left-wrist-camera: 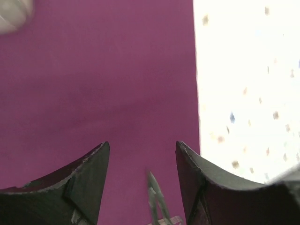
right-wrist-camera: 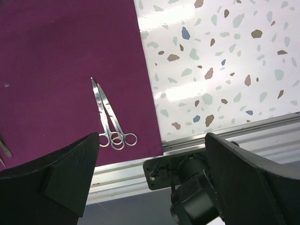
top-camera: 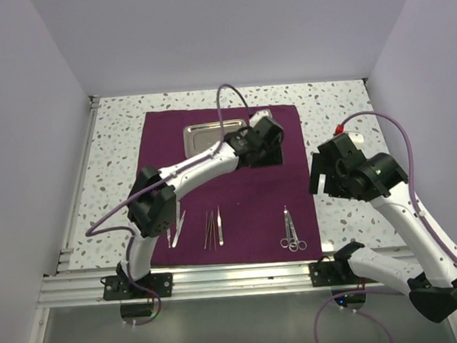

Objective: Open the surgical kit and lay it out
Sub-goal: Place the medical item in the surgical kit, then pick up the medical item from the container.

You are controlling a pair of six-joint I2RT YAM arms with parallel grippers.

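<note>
The robot's left gripper should close on the ring-handled instrument's narrow end inside the steel tray's far corner (top-camera: pixel 239 127), on the right gripper's side.
The dark purple cloth (top-camera: pixel 229 183) lies spread flat on the table. The steel tray (top-camera: pixel 210 133) sits on its far part. At the cloth's near edge lie tweezers (top-camera: pixel 174 229), thin instruments (top-camera: pixel 214 227) and two ring-handled clamps (top-camera: pixel 291 231), which also show in the right wrist view (right-wrist-camera: pixel 108 119). My left gripper (top-camera: pixel 263 147) hovers over the cloth (left-wrist-camera: pixel 93 84) just right of the tray, jaws open (left-wrist-camera: pixel 141 143). A thin metal instrument (left-wrist-camera: pixel 157 199) shows blurred between the fingers, touching neither. My right gripper (top-camera: pixel 329 174) is open and empty (right-wrist-camera: pixel 152 136) above the cloth's right edge.
Speckled tabletop (top-camera: pixel 335 125) surrounds the cloth. An aluminium rail (top-camera: pixel 236 274) runs along the near edge and shows in the right wrist view (right-wrist-camera: pixel 140 166), with the arm base mount (right-wrist-camera: pixel 187 187). White walls stand at left, right and back.
</note>
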